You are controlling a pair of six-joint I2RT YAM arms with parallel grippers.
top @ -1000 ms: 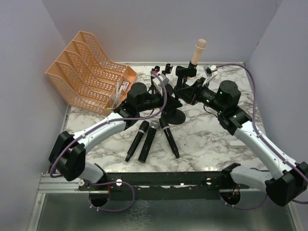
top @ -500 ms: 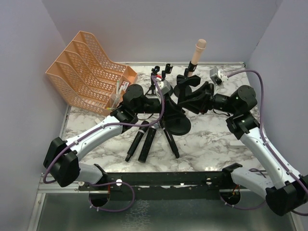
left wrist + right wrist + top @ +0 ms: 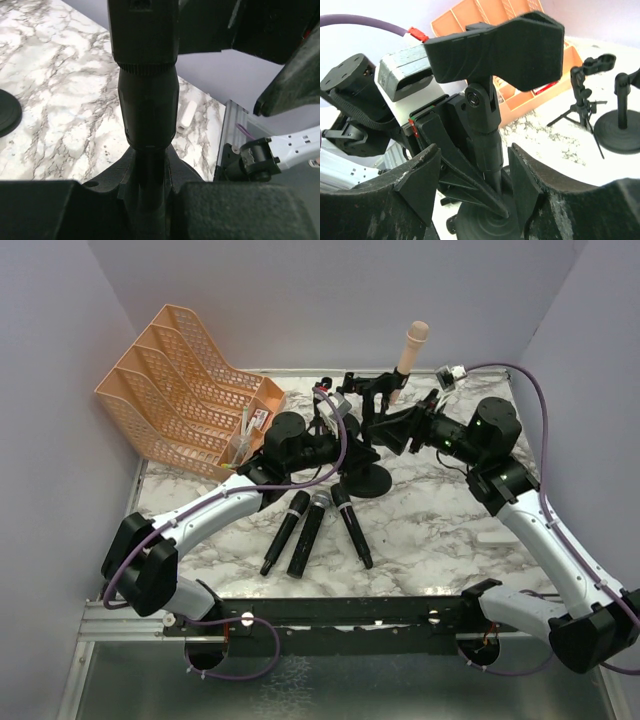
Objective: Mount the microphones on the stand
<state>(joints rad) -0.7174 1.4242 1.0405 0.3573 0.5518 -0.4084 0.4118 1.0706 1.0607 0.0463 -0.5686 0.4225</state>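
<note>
The stand's empty clip is low, just above the robot's left gripper, so next the right gripper grips the neck (image 3: 482,107) below the clip and pulls the pole up.
A black stand with a round base (image 3: 367,481) rises at the table's middle. My left gripper (image 3: 350,453) (image 3: 150,195) is shut on its pole (image 3: 148,125). My right gripper (image 3: 388,430) (image 3: 475,170) is open, its fingers (image 3: 420,177) either side of the pole without touching it, just below the stand's empty clip (image 3: 505,47). A pale pink microphone (image 3: 412,346) stands upright in another stand's clip at the back. Three microphones lie side by side near the front: a black one (image 3: 284,532), one with a silver mesh head (image 3: 308,532) and another black one (image 3: 352,526).
An orange file rack (image 3: 185,380) fills the back left. A small tripod stand and round-based stands (image 3: 325,405) (image 3: 582,95) are at the back. A small white block (image 3: 186,114) lies on the marble table (image 3: 430,530). Grey walls close in both sides.
My right gripper has opened off the stand's pole and pulled back slightly. The stand, shifted nearer and to the right half a second ago, is back by the left gripper, which stays shut.
</note>
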